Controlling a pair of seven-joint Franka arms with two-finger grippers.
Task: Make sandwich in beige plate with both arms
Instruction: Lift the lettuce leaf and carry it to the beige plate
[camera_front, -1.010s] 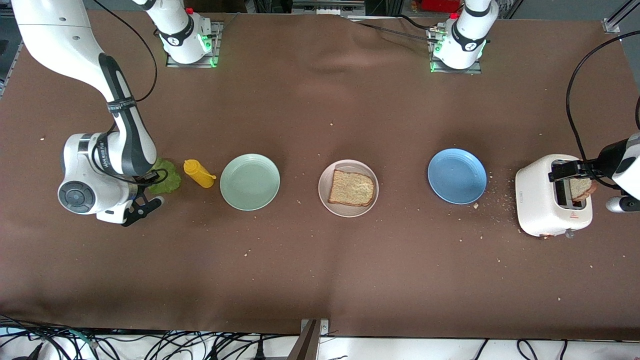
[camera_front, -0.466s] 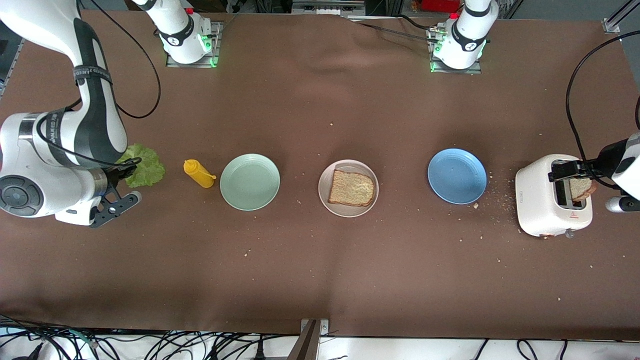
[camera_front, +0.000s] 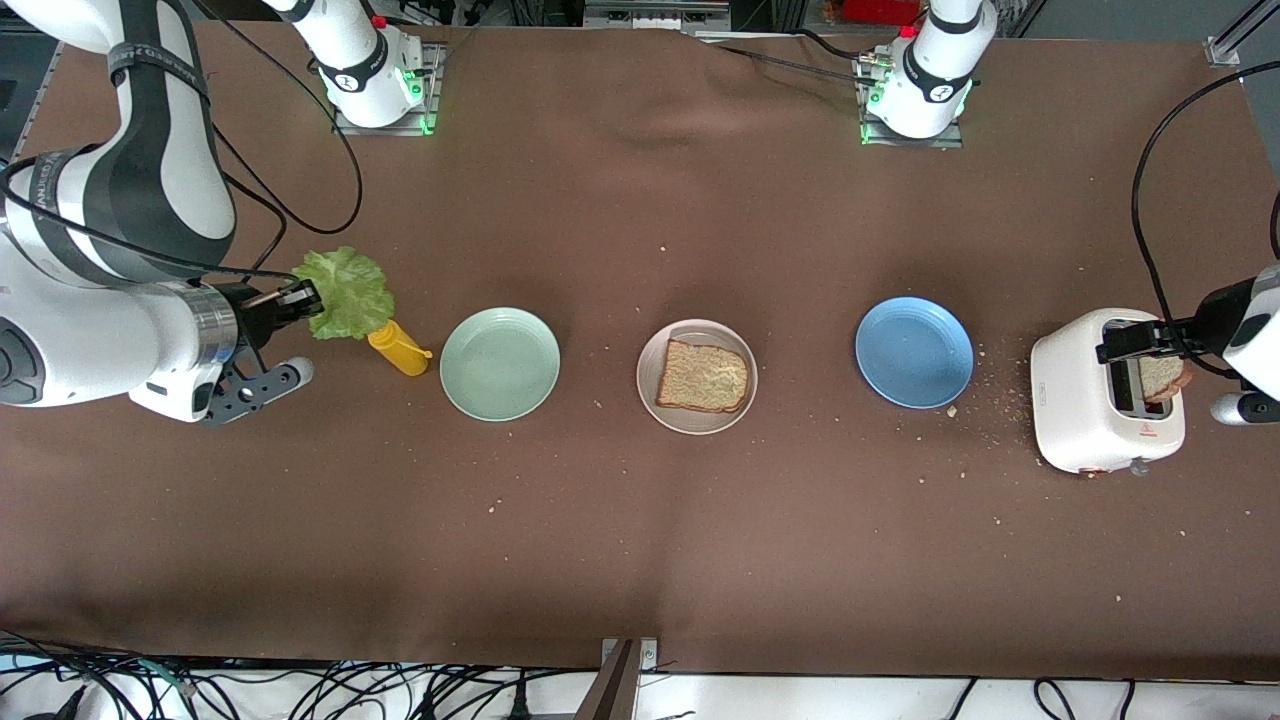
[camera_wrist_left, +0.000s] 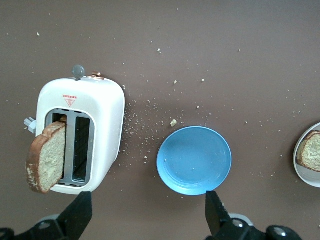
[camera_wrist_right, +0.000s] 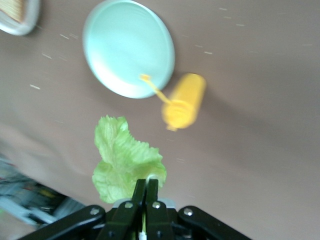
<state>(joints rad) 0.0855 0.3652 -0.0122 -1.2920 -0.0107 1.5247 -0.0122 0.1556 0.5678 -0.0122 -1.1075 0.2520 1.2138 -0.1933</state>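
Note:
The lettuce leaf, now in the air over the yellow bottle, will be let go by my right gripper on the brown toast in the beige plate (camera_front: 698, 389) (camera_wrist_right: 12, 9).
The beige plate (camera_front: 699, 332) lies mid-table with one slice of brown toast (camera_front: 703, 376) on it. My right gripper (camera_front: 305, 298) is shut on a ruffled green lettuce leaf (camera_front: 347, 279) and holds it in the air over the yellow bottle; the right wrist view shows the fingers (camera_wrist_right: 145, 187) pinching the leaf (camera_wrist_right: 125, 157). A second toast slice (camera_front: 1162, 377) sticks up from a slot of the white toaster (camera_front: 1085, 395). My left gripper (camera_front: 1140, 340) is open and empty, high over the toaster (camera_wrist_left: 100, 115) and that slice (camera_wrist_left: 47, 157).
A yellow squeeze bottle (camera_front: 398, 347) lies beside the mint-green plate (camera_front: 500, 363) toward the right arm's end. A blue plate (camera_front: 914, 352) sits between the beige plate and the toaster. Crumbs lie scattered around the toaster.
My right arm has lifted the lettuce off the table and carried it toward the yellow bottle. The left arm has not moved.

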